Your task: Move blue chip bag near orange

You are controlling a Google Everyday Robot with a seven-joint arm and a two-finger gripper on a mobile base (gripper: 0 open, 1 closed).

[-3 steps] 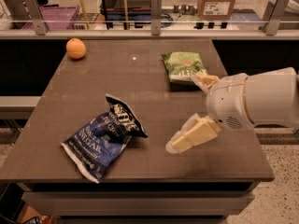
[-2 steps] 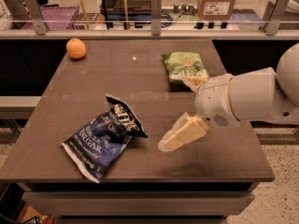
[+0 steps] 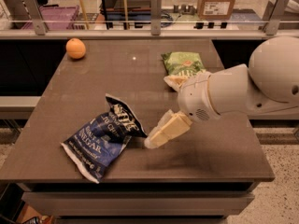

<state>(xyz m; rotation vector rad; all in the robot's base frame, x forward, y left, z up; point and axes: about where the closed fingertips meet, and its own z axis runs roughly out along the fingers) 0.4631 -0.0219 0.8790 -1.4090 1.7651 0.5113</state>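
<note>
My gripper will next go to the dark crumpled end (image 3: pixel 122 118) of the blue chip bag, short of the white lettering, and close there.
The blue chip bag (image 3: pixel 103 136) lies crumpled on the front left of the brown table (image 3: pixel 140 78), white "VINEGAR" lettering facing up. The orange (image 3: pixel 75 48) sits at the table's far left corner, well away from the bag. My gripper (image 3: pixel 159 112) hangs on the white arm coming in from the right, just right of the blue bag. It is open and empty. Its lower cream finger (image 3: pixel 163 130) points down-left, and its tip is right next to the bag's right edge. The upper finger (image 3: pixel 174 81) is near the green bag.
A green chip bag (image 3: pixel 183 63) lies at the back right of the table, partly behind my arm (image 3: pixel 243 90). A metal rail with posts (image 3: pixel 155 13) runs behind the table. Beyond it stand a cardboard box (image 3: pixel 216 3) and shelves.
My gripper has moved left and a little lower, from the table's right side to the blue chip bag's right edge. The bags and the orange have not moved.
</note>
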